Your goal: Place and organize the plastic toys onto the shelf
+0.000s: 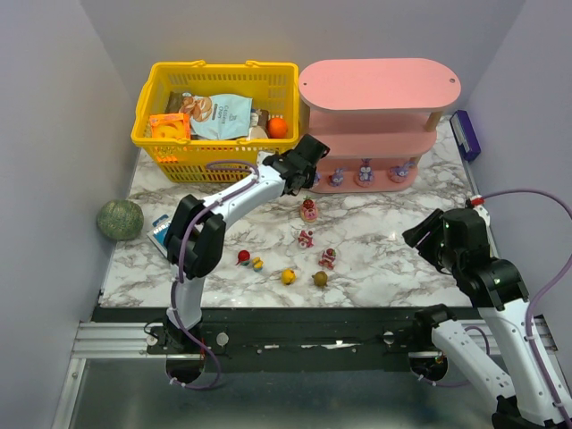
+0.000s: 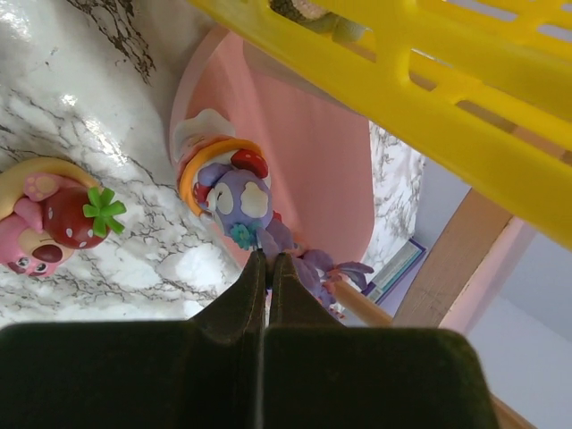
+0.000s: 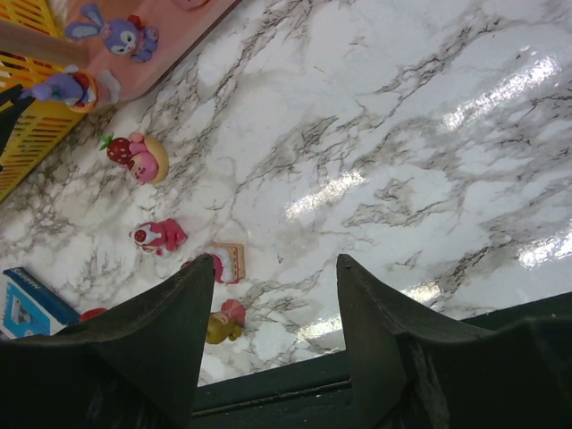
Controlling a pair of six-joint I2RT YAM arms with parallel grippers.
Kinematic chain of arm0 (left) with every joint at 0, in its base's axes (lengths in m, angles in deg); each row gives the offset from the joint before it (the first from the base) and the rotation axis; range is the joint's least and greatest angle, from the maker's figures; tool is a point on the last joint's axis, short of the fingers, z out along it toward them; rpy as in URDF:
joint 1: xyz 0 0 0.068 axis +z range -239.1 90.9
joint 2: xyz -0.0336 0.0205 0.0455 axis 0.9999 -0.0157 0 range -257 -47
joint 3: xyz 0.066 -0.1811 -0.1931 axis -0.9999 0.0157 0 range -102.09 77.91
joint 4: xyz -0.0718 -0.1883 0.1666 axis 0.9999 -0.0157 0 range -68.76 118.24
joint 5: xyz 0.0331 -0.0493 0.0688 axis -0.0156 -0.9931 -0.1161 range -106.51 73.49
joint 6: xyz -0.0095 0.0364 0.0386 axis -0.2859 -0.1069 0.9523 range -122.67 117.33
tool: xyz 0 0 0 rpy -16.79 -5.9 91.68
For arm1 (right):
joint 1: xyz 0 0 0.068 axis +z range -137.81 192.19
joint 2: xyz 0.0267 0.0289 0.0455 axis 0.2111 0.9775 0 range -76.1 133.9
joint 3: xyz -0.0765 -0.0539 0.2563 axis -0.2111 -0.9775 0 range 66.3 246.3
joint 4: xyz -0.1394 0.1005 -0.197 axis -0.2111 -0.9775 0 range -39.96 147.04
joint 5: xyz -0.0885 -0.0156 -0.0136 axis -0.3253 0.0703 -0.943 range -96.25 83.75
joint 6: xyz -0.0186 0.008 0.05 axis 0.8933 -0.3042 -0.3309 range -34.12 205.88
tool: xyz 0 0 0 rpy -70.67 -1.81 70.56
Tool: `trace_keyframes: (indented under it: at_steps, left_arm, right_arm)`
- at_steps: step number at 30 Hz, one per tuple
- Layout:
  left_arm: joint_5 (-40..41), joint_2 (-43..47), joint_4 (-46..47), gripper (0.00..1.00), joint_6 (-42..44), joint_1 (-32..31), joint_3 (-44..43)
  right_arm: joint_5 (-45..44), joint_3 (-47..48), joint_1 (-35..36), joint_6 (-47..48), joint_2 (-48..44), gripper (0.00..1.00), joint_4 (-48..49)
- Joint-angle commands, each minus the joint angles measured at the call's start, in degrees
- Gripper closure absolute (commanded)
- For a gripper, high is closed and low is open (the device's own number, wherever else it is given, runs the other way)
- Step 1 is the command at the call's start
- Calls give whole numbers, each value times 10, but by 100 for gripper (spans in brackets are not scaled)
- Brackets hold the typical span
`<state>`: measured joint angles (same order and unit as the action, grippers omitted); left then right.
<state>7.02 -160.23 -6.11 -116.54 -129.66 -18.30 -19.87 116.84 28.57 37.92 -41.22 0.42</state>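
The held purple bunny toy's base is at the board's edge, so next I open my left gripper, retake the ear (image 2: 274,236) and move the toy farther onto the board.
The pink shelf (image 1: 380,85) stands at the back right. Three purple bunny toys (image 1: 365,172) sit on its lowest board. My left gripper (image 1: 311,172) is at that board's left end, shut on the ear of another purple bunny toy (image 2: 234,198), which rests at the board's edge (image 2: 304,143). Pink strawberry toys (image 1: 309,211) and small round toys (image 1: 289,276) lie on the marble table. My right gripper (image 3: 277,261) is open and empty above the front right of the table (image 1: 429,237). It sees the strawberry toy (image 3: 138,156) and the held bunny (image 3: 67,88).
A yellow basket (image 1: 214,116) with snack packets and an orange ball (image 1: 277,127) stands left of the shelf. A green speckled ball (image 1: 120,219) and a blue packet (image 1: 161,231) lie at the table's left edge. A purple box (image 1: 465,134) is just right of the shelf's right end.
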Motion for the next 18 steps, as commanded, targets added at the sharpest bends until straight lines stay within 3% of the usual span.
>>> trace_keyframes:
  at_steps: [1, 11, 18]
  left_arm:
    - [6, -16, 15, 100, -151, 7, -20]
    - [-9, -36, 29, 95, -144, 12, -29]
    - [-10, -38, 38, 83, -138, 14, -28]
  right_arm:
    - [-18, 1, -4, 0, 1, 36, -12]
    - [-27, 4, -4, -5, 8, 36, -15]
    - [-32, 5, -4, -6, 9, 36, -15]
